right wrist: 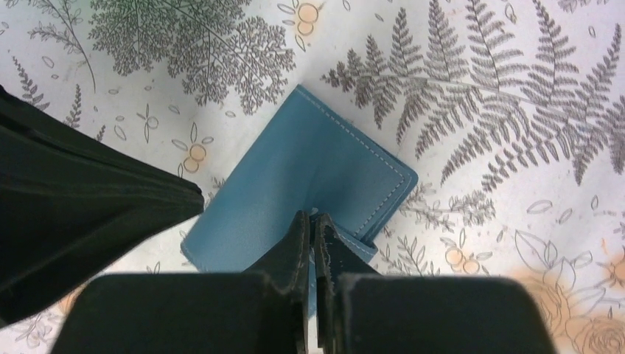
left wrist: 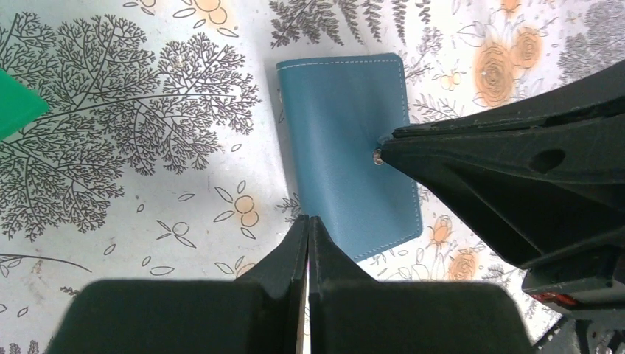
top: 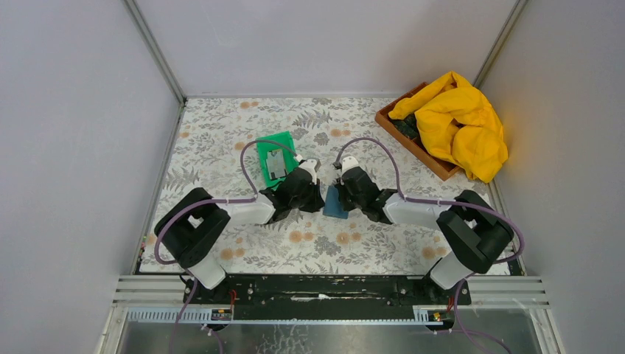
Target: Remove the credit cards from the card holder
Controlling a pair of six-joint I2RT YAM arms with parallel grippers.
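The card holder lies folded flat; my right gripper will lift it by the closing tab (right wrist: 357,246) before my left gripper opens for an inner flap.
The steel-blue card holder (top: 335,203) lies closed on the floral table between my two grippers. It also shows in the left wrist view (left wrist: 346,147) and the right wrist view (right wrist: 295,184). My left gripper (left wrist: 308,220) is shut and empty, with its tips at the holder's near left edge. My right gripper (right wrist: 311,217) is shut on the holder's small closing tab at the snap (left wrist: 378,156). One grey credit card (top: 276,164) lies on the green tray (top: 284,141). No other cards show.
A wooden tray (top: 413,141) with a crumpled yellow cloth (top: 461,122) stands at the back right. A corner of the green tray (left wrist: 15,110) shows at the left of the left wrist view. Grey walls enclose the table.
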